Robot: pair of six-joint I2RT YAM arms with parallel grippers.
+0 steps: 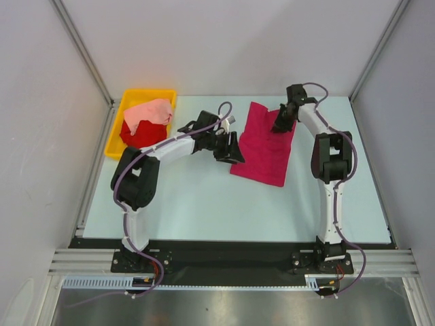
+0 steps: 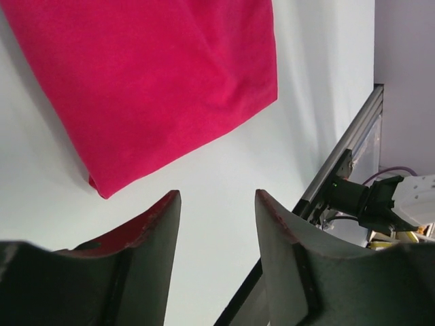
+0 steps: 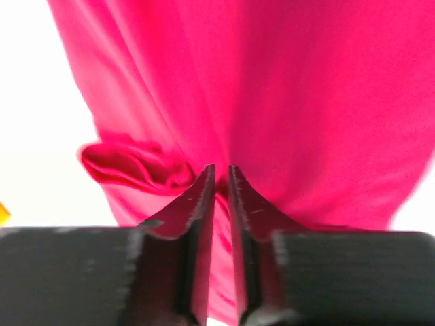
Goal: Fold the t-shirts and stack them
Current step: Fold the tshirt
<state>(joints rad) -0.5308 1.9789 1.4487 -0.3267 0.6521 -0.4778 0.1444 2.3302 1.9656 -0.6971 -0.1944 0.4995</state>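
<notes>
The magenta-crimson t-shirt's far end lies by the back wall, so my left gripper and my right gripper will drag the t-shirt closer by its near corners [image 1: 234,170].
A magenta-crimson t-shirt [image 1: 262,146] lies folded in a long rectangle on the table, right of centre. My right gripper [image 1: 280,122] is over the middle of the shirt's width, toward the far end, its jaws closed to a narrow slit with magenta cloth [image 3: 306,102] showing between them; in the right wrist view the gripper [image 3: 221,170] has a small bunched fold just to its left. My left gripper [image 1: 236,151] stands open beside the shirt's left edge. In the left wrist view that gripper [image 2: 217,197] has only bare table between its fingers, with the shirt [image 2: 156,81] lying ahead. A salmon-pink t-shirt [image 1: 151,112] lies on a bright red one [image 1: 139,136], both crumpled.
The two crumpled shirts sit in a yellow bin [image 1: 146,92] at the table's far left. Grey walls and metal frame rails [image 1: 85,61] enclose the table on three sides. The right arm's base [image 2: 380,204] shows at the right of the left wrist view.
</notes>
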